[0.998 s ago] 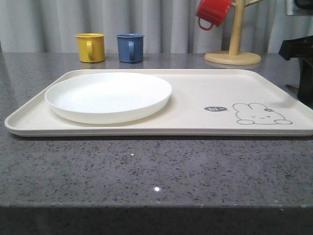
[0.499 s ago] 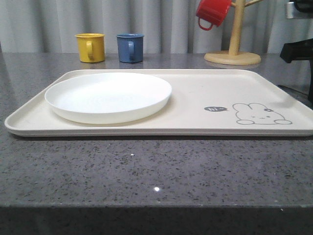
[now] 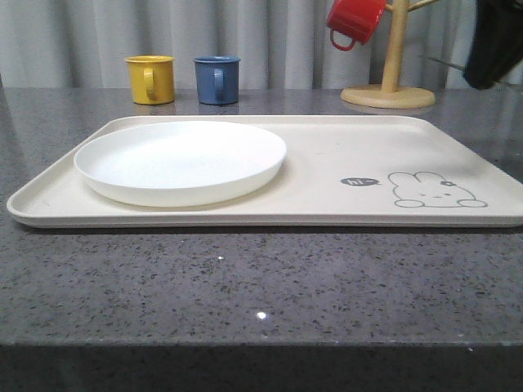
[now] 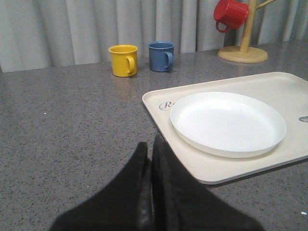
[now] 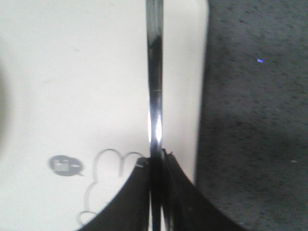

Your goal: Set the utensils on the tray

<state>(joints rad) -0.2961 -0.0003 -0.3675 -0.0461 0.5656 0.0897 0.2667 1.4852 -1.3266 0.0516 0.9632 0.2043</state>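
Observation:
My right gripper is going to put the steel utensil down on the tray [image 3: 333, 172] [image 5: 42, 142] between the white plate and the rabbit drawing.
The cream tray [image 3: 327, 163] with the grey rabbit drawing [image 3: 437, 190] lies across the grey counter. My right gripper [image 5: 155, 156] is shut on a thin shiny steel utensil [image 5: 155, 86], seen edge-on; its far end runs out of frame, so I cannot tell which utensil it is. It hangs above the tray [image 5: 72, 72] near the right rim, beside the rabbit. In the front view the right gripper [image 3: 494, 41] is a dark shape high at the far right. My left gripper [image 4: 150, 144] is shut with nothing in it, over the counter beside the tray's [image 4: 202, 168] left end.
A round white plate [image 3: 180, 159] fills the tray's left half. Behind the tray stand a yellow mug [image 3: 151, 78] and a blue mug [image 3: 218, 79]. A wooden mug tree [image 3: 391, 82] with a red mug [image 3: 354, 18] stands at the back right.
My right gripper has risen from mid-height at the right edge of the front view to the top right corner. The tray, plate and mugs stay put.

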